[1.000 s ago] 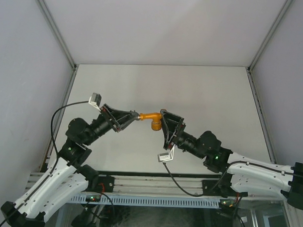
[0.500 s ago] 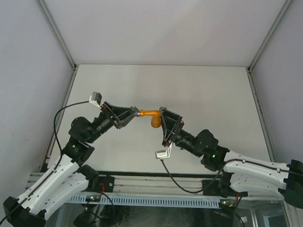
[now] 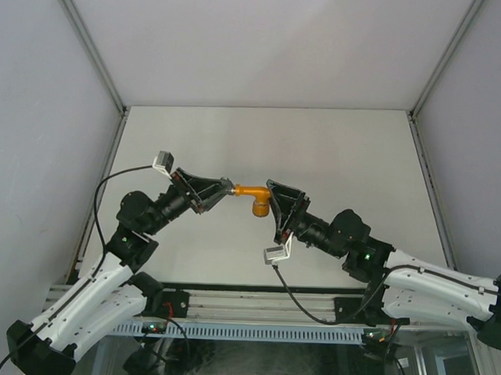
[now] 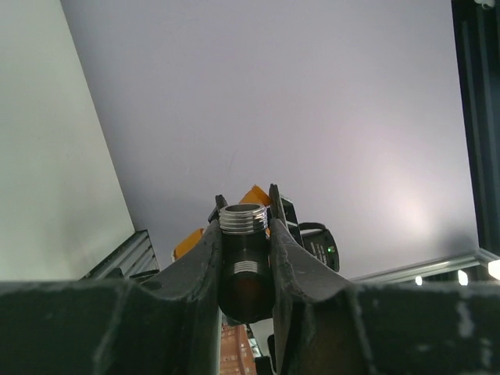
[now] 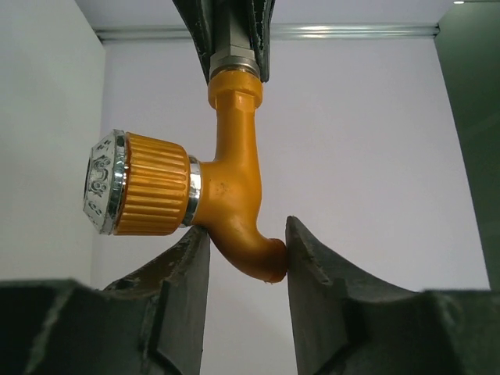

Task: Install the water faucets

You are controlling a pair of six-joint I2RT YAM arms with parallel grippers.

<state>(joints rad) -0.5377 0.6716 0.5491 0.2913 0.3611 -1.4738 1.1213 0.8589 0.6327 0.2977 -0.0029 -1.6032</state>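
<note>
Only right fingertips hold the bent spout; I need to open, roll the wrist, grip the faucet's body (image 5: 231, 191) deeper before my left gripper opens.
The orange-yellow water faucet (image 3: 249, 190) hangs in mid-air between the two arms, above the white table (image 3: 342, 158). Its threaded end meets a grey metal pipe fitting (image 4: 244, 217), and my left gripper (image 3: 227, 187) is shut on that fitting. In the right wrist view the faucet (image 5: 234, 156) shows a ribbed knob (image 5: 148, 183) pointing left and a bent spout pointing down. My right gripper (image 5: 248, 226) has closed on the spout; one finger touches the body under the knob and the other touches the spout tip. The fitting's far end (image 5: 232, 56) sits between the left gripper's fingers.
Grey walls enclose the table on three sides, with aluminium posts at the back corners. A metal rail (image 3: 255, 295) runs along the near edge by the arm bases. A loose black cable (image 3: 98, 199) loops beside the left arm.
My right gripper's jaws have stayed close about the faucet's spout. Both arms and the faucet have drifted slightly to the right.
</note>
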